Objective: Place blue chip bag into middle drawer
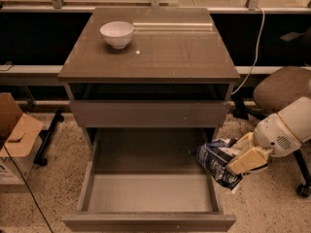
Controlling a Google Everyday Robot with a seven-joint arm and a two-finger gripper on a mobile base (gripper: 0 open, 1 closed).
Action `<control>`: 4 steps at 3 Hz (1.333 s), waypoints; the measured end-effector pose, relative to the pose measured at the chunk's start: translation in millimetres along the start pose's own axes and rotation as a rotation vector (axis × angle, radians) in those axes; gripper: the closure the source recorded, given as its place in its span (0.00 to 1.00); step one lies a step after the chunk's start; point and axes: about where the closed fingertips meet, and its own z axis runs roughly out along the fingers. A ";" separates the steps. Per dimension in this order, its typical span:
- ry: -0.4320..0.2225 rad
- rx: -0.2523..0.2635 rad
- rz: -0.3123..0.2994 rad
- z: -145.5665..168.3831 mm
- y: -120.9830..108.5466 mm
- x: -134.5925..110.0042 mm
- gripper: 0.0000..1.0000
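Next, I let go of the blue chip bag on the drawer's grey bottom near its front edge (176, 186), toward the side of the office chair.
The blue chip bag (216, 163) is dark blue with white patches. It hangs at the right side of the open middle drawer (146, 193), over its right wall. My gripper (239, 154) is shut on the bag's right end, and its beige fingers (249, 160) pinch the foil. The white arm reaches in from the right. The drawer is pulled out wide and shows a pale grey floor with nothing on it. The bag is in the air and does not rest on the floor.
A white bowl (117, 34) stands on the cabinet top (170, 57) at the back left. A closed flat brown drawer front (148, 114) sits above the open drawer. An office chair (282, 89) is at the right, a cardboard box (14, 140) at the left.
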 end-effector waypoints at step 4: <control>-0.026 -0.086 -0.062 145.2 -23.5 11.3 1.00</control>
